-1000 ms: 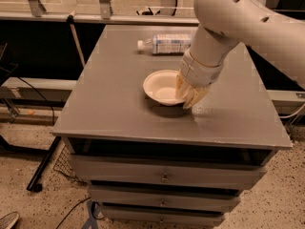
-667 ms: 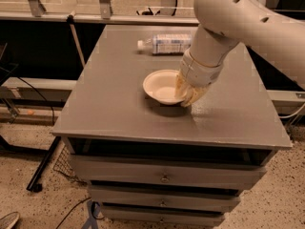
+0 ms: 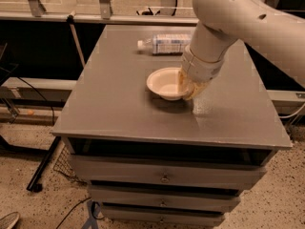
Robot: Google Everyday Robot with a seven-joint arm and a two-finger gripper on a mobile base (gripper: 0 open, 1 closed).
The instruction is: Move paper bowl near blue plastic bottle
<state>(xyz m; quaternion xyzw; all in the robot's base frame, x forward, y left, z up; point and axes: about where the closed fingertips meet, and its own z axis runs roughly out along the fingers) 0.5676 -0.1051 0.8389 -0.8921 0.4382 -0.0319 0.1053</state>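
My gripper needs to release the paper bowl on the table [image 3: 188, 59] close in front of the bottom end of the blue plastic bottle.
The off-white paper bowl [image 3: 165, 83] is at the middle of the grey table top [image 3: 119, 104], with a shadow under it. My gripper [image 3: 187, 87] hangs from the white arm and grips the bowl's right rim, its tan fingers [image 3: 183, 82] closed over the edge. The blue plastic bottle [image 3: 167, 44] lies on its side at the far edge of the table, cap pointing left, a short way behind the bowl.
The table is a drawer cabinet with several drawers [image 3: 164, 175] in front. A metal rail and dark gap [image 3: 47, 37] lie to the left and behind. Cables and a black leg [image 3: 43, 163] are on the speckled floor at left.
The gripper and the bowl have shifted very slightly up and toward the bottle. The bottle has not moved.
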